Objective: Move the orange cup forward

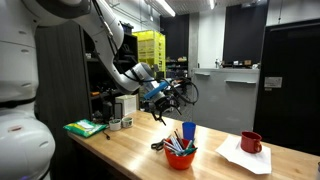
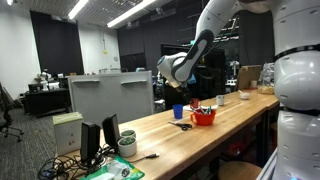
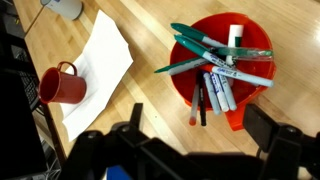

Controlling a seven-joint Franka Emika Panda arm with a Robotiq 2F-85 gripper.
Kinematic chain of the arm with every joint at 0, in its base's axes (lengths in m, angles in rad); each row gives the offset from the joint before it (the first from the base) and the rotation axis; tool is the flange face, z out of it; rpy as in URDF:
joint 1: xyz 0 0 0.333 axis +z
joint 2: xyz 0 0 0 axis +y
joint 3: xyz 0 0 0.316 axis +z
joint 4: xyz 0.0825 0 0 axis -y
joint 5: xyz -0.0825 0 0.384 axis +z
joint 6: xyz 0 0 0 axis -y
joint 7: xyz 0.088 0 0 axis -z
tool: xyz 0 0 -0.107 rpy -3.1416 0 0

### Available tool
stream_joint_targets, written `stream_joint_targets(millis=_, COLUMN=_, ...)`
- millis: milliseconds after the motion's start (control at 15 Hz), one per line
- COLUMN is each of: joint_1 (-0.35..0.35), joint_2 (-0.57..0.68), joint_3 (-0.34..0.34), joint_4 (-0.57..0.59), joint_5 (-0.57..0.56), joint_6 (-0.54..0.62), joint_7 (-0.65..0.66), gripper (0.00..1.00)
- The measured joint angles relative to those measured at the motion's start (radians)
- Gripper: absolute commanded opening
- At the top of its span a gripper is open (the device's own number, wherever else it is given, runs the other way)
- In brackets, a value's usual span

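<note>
I move my gripper to the orange cup's handle (image 3: 236, 119) next and close it there, because the handle sticks out clear of the markers.
The orange cup (image 3: 238, 112) is a short, wide red-orange bowl filled with several markers. It stands on the wooden table, right of centre in the wrist view. It shows in both exterior views (image 1: 180, 157) (image 2: 204, 118). My gripper (image 3: 198, 126) is open and empty. It hovers well above the cup, with its two dark fingers on either side of the cup's near edge. In both exterior views the gripper (image 1: 163, 98) (image 2: 178, 86) hangs above the table, clear of the cup.
A dark red mug (image 3: 62, 87) (image 1: 251, 142) with a handle stands by a white paper sheet (image 3: 103, 55). A blue cup (image 1: 189, 131) stands just behind the orange cup. A green packet (image 1: 85, 127) and white containers (image 1: 121, 120) sit at the table's far end.
</note>
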Motion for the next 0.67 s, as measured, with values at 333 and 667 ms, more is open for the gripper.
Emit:
stream_joint_targets(millis=333, joint_1=0.020, joint_2=0.127, joint_3=0.013, joint_4=0.093, joint_5=-0.084, joint_6=-0.034, joint_7=-0.140, gripper=1.00)
stream_joint_targets(millis=667, joint_1=0.034, joint_2=0.208, joint_3=0.028, joint_4=0.139, joint_5=-0.104, joint_6=-0.075, joint_7=-0.227, gripper=1.00)
